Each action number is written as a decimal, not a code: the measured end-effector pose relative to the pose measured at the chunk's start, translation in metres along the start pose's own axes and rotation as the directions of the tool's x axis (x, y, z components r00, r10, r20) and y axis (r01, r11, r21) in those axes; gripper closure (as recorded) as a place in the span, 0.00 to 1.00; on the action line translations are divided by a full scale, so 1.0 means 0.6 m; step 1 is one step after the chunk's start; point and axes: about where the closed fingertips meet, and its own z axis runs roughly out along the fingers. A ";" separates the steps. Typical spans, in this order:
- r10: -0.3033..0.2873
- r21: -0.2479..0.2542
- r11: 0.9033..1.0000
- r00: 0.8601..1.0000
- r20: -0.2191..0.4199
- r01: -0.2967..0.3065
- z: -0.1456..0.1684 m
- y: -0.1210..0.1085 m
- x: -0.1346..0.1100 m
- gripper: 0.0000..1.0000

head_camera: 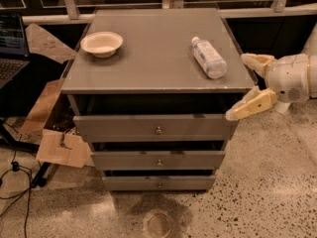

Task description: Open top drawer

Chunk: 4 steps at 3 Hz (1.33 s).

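My gripper is to grab the top edge of the top drawer [217,116] next, near the drawer's end below the bottle and away from the knob.
The grey cabinet [153,48] has three drawers stacked in front. The top drawer [119,128] has the widest front panel, with a small round metal knob [158,130] at its centre. A dark gap shows between its front and the cabinet top. My gripper [237,87] is at the cabinet's right front corner, level with the top edge and to the right of the top drawer. It is open, with one cream finger [255,61] above and the other finger [250,105] below, near the drawer's right end. It holds nothing.
A white bowl [101,43] and a lying plastic bottle [209,57] rest on the cabinet top. The middle drawer [124,160] and the bottom drawer [129,183] sit below. Cardboard pieces [57,150], cables and a laptop [10,48] are at the left. Speckled floor [267,192] lies at the right.
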 end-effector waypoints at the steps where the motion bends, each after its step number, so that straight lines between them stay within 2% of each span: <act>1: -0.014 -0.115 0.993 0.997 0.079 0.023 0.055 0.025 0.029 0.00; 2: 0.007 -0.127 0.992 0.999 0.038 -0.003 0.077 0.046 0.068 0.00; 3: 0.051 -0.071 0.996 0.998 -0.041 -0.053 0.088 0.069 0.109 0.00; 4: 0.058 -0.056 0.997 0.997 -0.048 -0.060 0.098 0.069 0.117 0.26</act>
